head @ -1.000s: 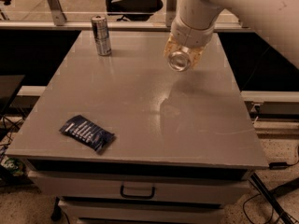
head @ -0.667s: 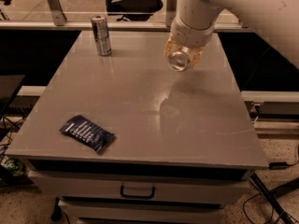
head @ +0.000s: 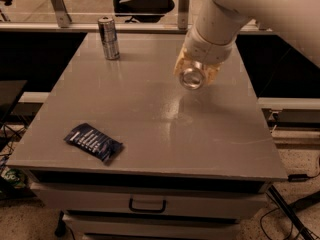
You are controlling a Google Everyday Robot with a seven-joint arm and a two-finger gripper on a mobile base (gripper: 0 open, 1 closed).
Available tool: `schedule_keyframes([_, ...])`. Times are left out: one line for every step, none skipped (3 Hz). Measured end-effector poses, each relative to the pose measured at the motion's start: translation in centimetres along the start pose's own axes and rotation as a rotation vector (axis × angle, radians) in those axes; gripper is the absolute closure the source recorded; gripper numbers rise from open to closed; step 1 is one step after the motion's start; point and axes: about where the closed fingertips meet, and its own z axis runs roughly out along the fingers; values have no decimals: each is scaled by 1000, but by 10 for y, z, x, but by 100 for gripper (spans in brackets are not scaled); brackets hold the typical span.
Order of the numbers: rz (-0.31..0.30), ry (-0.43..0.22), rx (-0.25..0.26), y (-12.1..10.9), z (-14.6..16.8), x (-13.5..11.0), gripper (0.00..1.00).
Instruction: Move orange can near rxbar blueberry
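Note:
My gripper will set the orange can down on the grey table [head: 135, 119] just behind the rxbar blueberry, toward the middle of the table.
My gripper [head: 196, 70] hangs over the right-centre of the grey table [head: 150, 119], shut on the orange can [head: 193, 77]. The can is held on its side above the surface, its shiny silver end facing the camera, with tan sides showing between the fingers. The rxbar blueberry [head: 93, 142], a flat dark blue wrapper with white text, lies near the table's front left corner, well apart from the can.
A taller slim silver-and-blue can [head: 108, 38] stands upright at the back left of the table. A drawer handle [head: 147, 204] shows below the front edge. Railing posts and an office chair stand behind the table. Cables lie on the floor at right.
The gripper with the can has shifted slightly toward the front and left; the rest is unchanged.

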Motion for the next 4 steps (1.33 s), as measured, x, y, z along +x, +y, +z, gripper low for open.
schedule_keyframes([-133,-39,58,-16,3,-30,100])
schedule_keyframes([-230,-60,106,-33,7,-43,100])
schedule_keyframes([-380,-96,159,-66,12,-61,100])
schedule_keyframes([-463,-120,179,-83,16,-73,100])
